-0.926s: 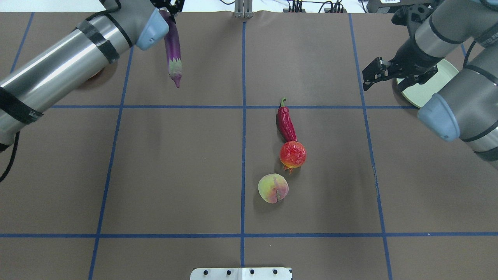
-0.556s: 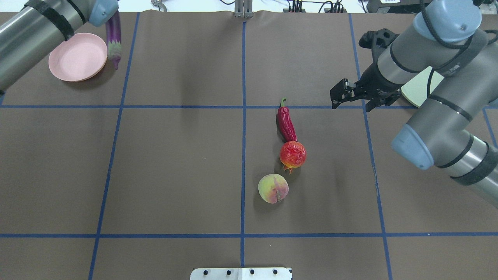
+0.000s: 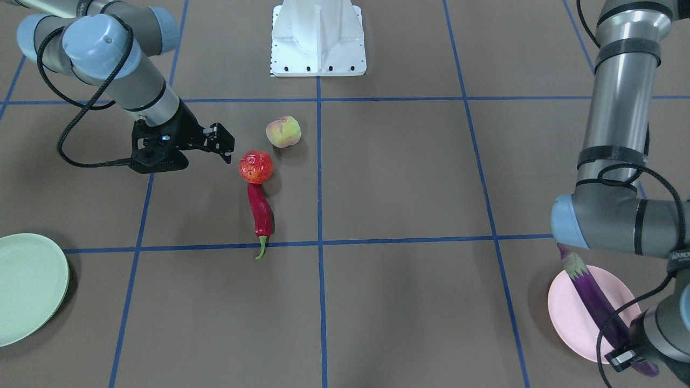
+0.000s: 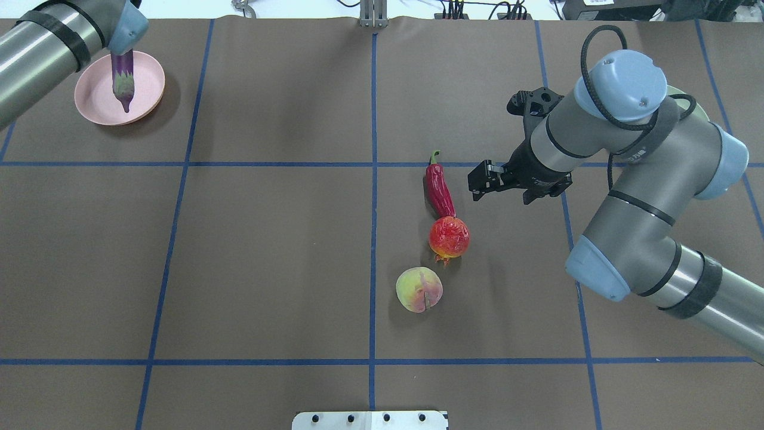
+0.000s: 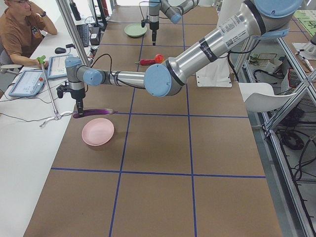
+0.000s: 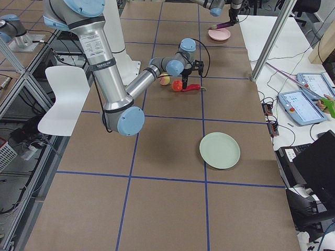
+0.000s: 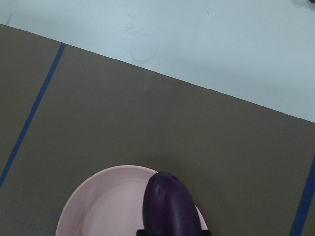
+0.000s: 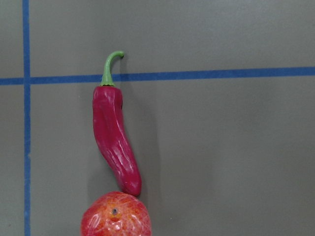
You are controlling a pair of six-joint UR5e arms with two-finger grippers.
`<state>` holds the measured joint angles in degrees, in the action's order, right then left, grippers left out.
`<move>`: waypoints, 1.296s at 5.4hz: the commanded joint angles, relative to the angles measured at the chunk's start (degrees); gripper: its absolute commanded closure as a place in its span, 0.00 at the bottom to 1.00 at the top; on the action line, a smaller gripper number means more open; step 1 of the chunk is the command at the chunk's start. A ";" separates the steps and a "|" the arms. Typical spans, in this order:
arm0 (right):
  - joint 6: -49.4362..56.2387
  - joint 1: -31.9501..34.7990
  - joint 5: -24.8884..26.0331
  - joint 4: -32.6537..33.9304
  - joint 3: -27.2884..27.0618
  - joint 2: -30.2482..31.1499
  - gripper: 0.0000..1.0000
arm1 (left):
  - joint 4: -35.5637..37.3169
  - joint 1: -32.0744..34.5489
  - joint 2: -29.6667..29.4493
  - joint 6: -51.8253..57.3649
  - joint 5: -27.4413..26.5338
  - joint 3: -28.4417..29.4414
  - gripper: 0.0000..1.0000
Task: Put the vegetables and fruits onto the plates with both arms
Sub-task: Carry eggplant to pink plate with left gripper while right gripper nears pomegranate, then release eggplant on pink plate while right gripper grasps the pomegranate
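Observation:
Next, my left gripper sets the purple eggplant free across the middle of the pink plate [image 3: 608, 306], with the eggplant's ends poking over the plate's rim.
My left gripper [image 3: 628, 355] is shut on the fat end of the purple eggplant [image 3: 593, 302], holding it tilted over the pink plate [image 3: 566, 318]. The overhead view shows the eggplant [image 4: 123, 83] above the pink plate [image 4: 92, 98]. The red chili [image 4: 439, 191], pomegranate [image 4: 449, 236] and peach [image 4: 419, 289] lie in a line mid-table. The chili's tip touches the pomegranate. My right gripper [image 4: 480, 182] is open, just right of the chili, holding nothing. The mint green plate [image 3: 27, 285] sits far off on my right side.
The white pedestal base [image 3: 318, 37] stands at the near edge. Blue tape lines grid the brown table. A seated person [image 5: 19, 29] and tablets are beyond the far edge, with a metal pole [image 5: 71, 29] near the pink plate.
My left arm carried the eggplant leftward to above the pink plate. My right arm swung from the green plate toward the chili, gripper still open.

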<state>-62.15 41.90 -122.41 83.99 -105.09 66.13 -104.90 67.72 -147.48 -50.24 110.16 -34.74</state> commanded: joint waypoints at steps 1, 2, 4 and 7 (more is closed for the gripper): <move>-0.60 -2.52 0.07 0.21 1.55 -0.74 0.01 | -3.09 0.04 0.08 0.05 -1.00 4.13 1.00; -0.69 -3.57 0.16 -0.05 2.17 -0.83 0.01 | -3.11 -0.65 0.09 0.05 -1.00 4.33 1.00; -0.87 -4.11 0.07 0.29 2.61 -1.62 0.01 | -3.20 -3.37 0.35 0.14 -1.00 5.99 1.00; -0.87 -4.11 0.07 0.29 2.61 -1.71 0.01 | -6.79 -3.21 1.14 0.75 -6.43 10.28 1.00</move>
<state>-63.02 37.80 -122.34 84.28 -102.48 64.43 -110.36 64.48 -146.42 -49.84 105.73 -26.20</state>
